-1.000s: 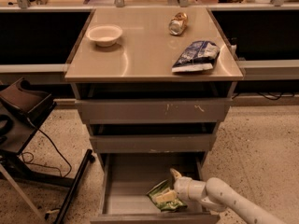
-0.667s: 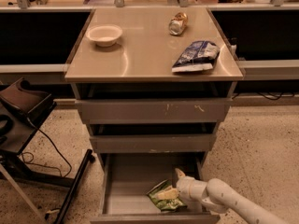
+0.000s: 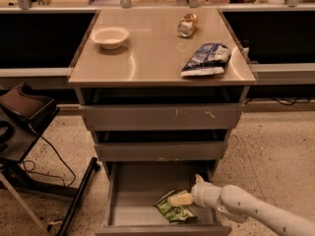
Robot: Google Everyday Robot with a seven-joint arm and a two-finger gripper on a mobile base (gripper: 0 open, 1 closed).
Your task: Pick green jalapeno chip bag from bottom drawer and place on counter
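The robot's gripper needs to next grasp the green jalapeno chip bag by its side (image 3: 187,210) nearest the robot's arm, inside the bottom drawer.
The green jalapeno chip bag (image 3: 175,212) lies wrinkled on the floor of the open bottom drawer (image 3: 129,196), right of centre and near the front. My gripper (image 3: 180,199) comes in from the right on a white arm and sits right over the bag's upper edge, touching or just above it. The counter (image 3: 147,58) is the beige top of the cabinet, above the two shallower drawers.
On the counter stand a white bowl (image 3: 110,36) at back left, a tipped can (image 3: 187,25) at the back, and a blue-and-white bag (image 3: 206,60) at right. A black stand with cables (image 3: 24,132) is left of the cabinet. The two upper drawers stick out slightly.
My gripper has risen slightly over the bag. The bag has stayed in about the same spot in the drawer.
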